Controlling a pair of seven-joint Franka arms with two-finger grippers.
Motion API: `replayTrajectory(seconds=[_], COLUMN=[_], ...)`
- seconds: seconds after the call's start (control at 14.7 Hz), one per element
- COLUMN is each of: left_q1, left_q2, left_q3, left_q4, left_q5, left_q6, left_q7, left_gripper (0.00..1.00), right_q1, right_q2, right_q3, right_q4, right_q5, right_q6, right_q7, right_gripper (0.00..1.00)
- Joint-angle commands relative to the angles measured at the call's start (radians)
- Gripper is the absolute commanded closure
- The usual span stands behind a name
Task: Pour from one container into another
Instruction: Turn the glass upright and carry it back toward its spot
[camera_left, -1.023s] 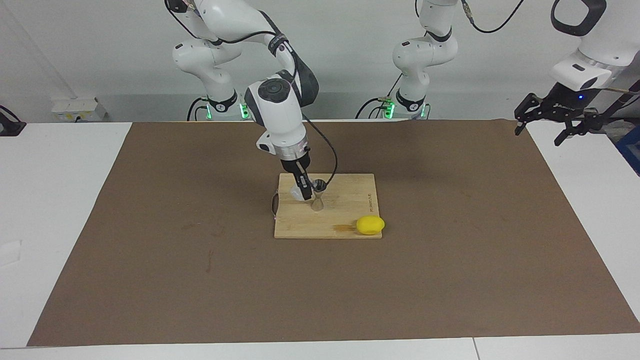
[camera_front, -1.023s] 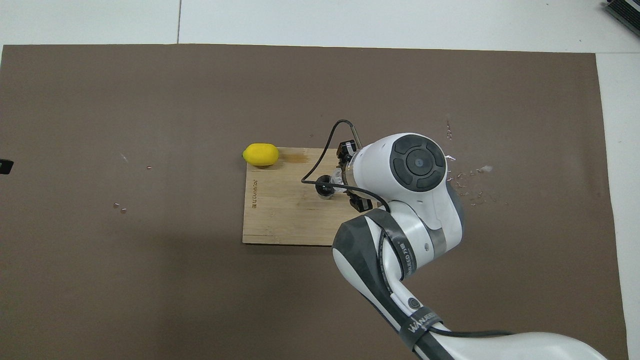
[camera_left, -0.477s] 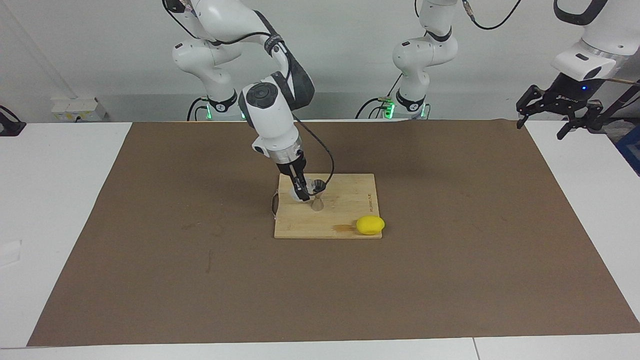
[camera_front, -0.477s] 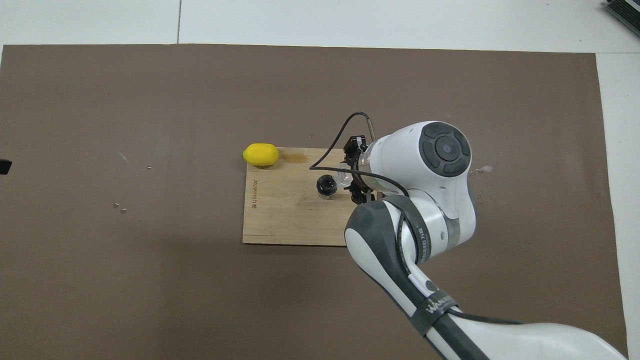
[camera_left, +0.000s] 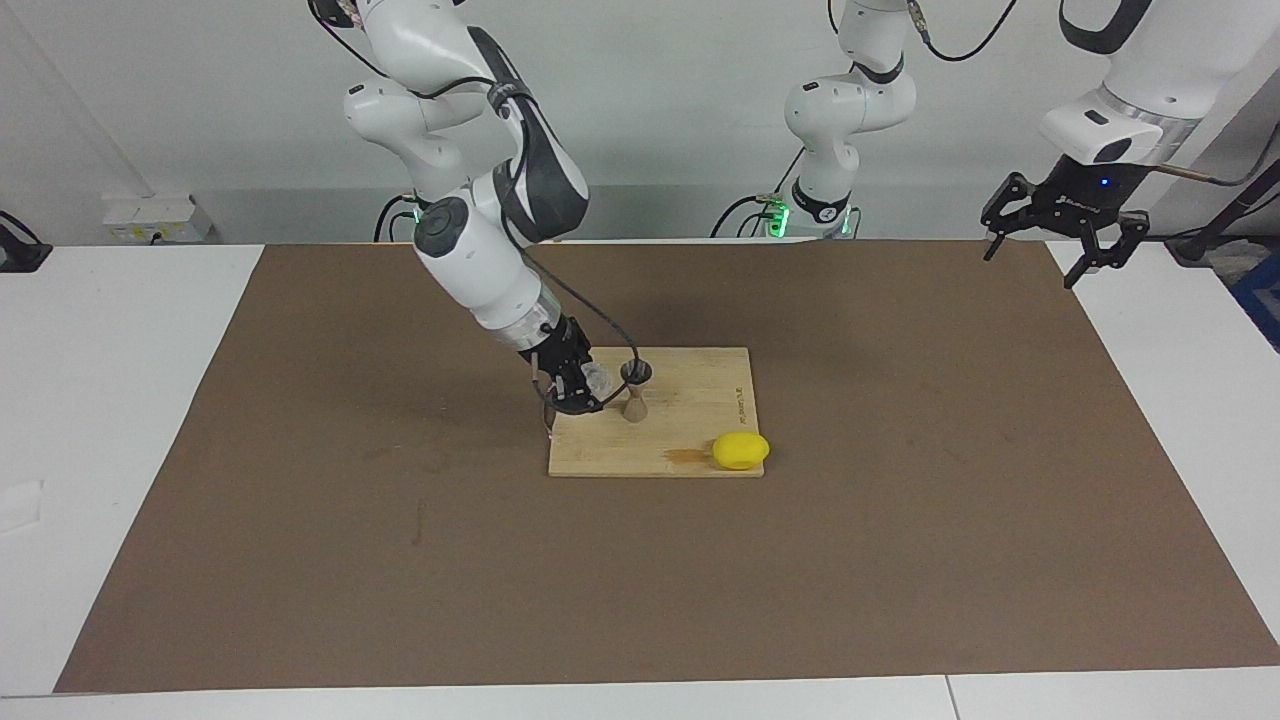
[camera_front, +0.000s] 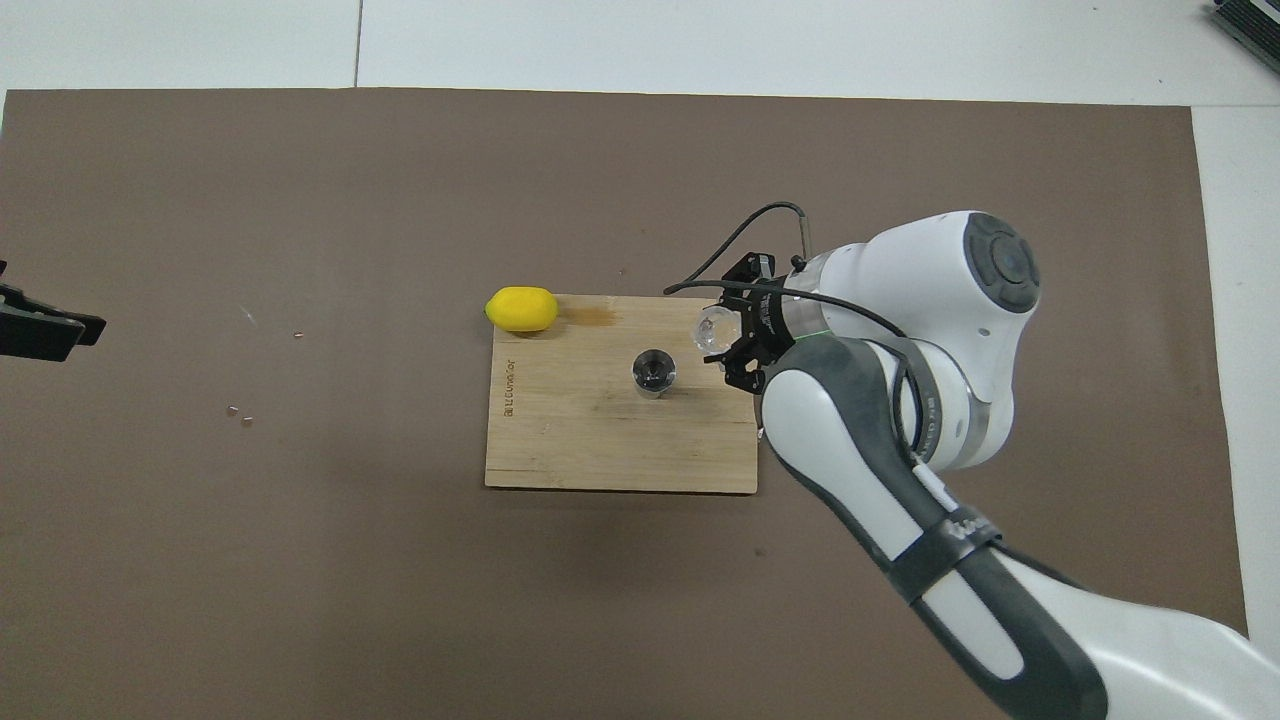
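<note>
Next, I set the glass cup down on the brown mat (camera_front: 981, 382), between the board and the edge of the mat on my right gripper's side. The glass cup is still held well above the board.
The silvery hourglass jigger (camera_left: 635, 392) stands upright on the wooden cutting board (camera_left: 700, 430); it also shows in the overhead view (camera_front: 653, 372). My right gripper (camera_left: 582, 388) is shut on the small clear glass cup (camera_left: 597, 378) and holds it tilted, well above the board beside the jigger, toward the right arm's end. In the overhead view the cup (camera_front: 716, 328) sits between the right gripper's fingers (camera_front: 748, 352), apart from the jigger. My left gripper (camera_left: 1052, 235) hangs open and empty, high over the table's edge at the left arm's end.
A yellow lemon (camera_left: 741, 450) lies at the board's corner farthest from the robots, toward the left arm's end, also in the overhead view (camera_front: 521, 309). The board (camera_front: 560, 440) lies on a brown mat (camera_left: 900, 520). A cable loops from the right wrist (camera_front: 740, 235).
My right gripper has swung the glass cup off the jigger's top toward the right arm's end, the wrist leaning over. My left gripper has drifted slightly inward and up.
</note>
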Motion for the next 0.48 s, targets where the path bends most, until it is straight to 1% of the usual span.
replayTrajectory(seconds=[0.0, 0.07, 0.27, 0.41], left_q1=[0.003, 0.005, -0.003, -0.006], left_q2=[-0.005, -0.008, -0.008, -0.007], left_q3=[0.015, 0.017, 0.017, 0.014], left_q4=[-0.006, -0.010, -0.010, -0.010], left_q5=[-0.001, -0.001, -0.001, -0.001], left_q6=[-0.016, -0.018, -0.019, -0.019], left_q7=[-0.001, -0.001, 0.001, 0.001], left_gripper=[0.00, 0.00, 0.00, 0.00], right_q1=[-0.083, -0.126, -0.277, -0.366], right_q2=[-0.028, -0.039, -0.048, -0.048], right_q3=[0.010, 0.010, 0.010, 0.010], right_q4=[-0.059, -0.080, -0.123, -0.146], right_q5=[0.124, 0.141, 0.213, 0.217], right_q6=[-0.017, -0.038, -0.139, -0.184], right_q7=[-0.105, -0.127, -0.310, -0.415], right_gripper=[1.00, 1.00, 1.00, 1.00])
